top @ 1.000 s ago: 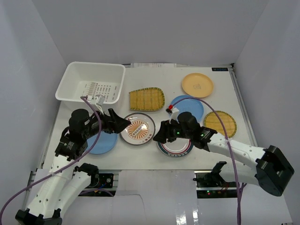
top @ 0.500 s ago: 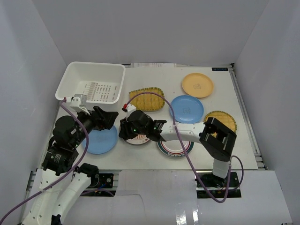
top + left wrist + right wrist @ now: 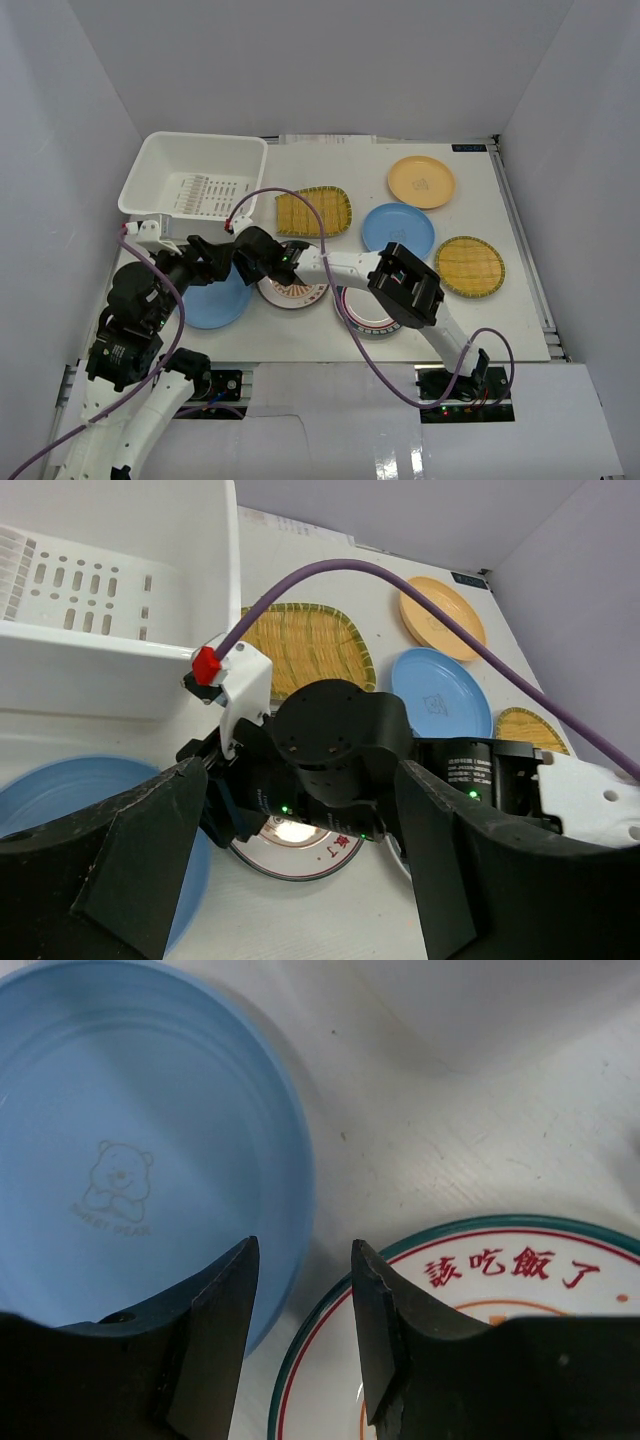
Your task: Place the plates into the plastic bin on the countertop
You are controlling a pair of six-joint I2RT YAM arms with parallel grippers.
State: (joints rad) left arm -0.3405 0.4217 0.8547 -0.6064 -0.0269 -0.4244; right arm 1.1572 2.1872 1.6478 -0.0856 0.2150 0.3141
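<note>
Next, my left gripper will go to the white patterned-rim plate's edge (image 3: 261,285) (image 3: 238,850) facing the neighbouring blue plate and close there.
The white plastic bin (image 3: 195,175) stands empty at the countertop's (image 3: 330,160) far left. A blue plate (image 3: 215,297) and a white patterned-rim plate (image 3: 293,290) lie side by side near the front. My right gripper (image 3: 248,276) is open and empty, its fingers low over the gap (image 3: 305,1290) between that blue plate (image 3: 120,1160) and the white plate (image 3: 500,1300). My left gripper (image 3: 212,265) is open and empty just left of it, and its jaws (image 3: 300,870) frame the right wrist (image 3: 335,750). A second white patterned plate (image 3: 368,312) lies partly under the right arm.
A rectangular bamboo-look plate (image 3: 313,211), a second blue plate (image 3: 398,229), a yellow-orange plate (image 3: 421,181) and a round bamboo-look plate (image 3: 469,265) lie further right. White walls close in the countertop. The right arm and its purple cable stretch across the front middle.
My right arm has swung far left, from over the second white plate to the gap beside the left blue plate. My left gripper has drawn back to the left.
</note>
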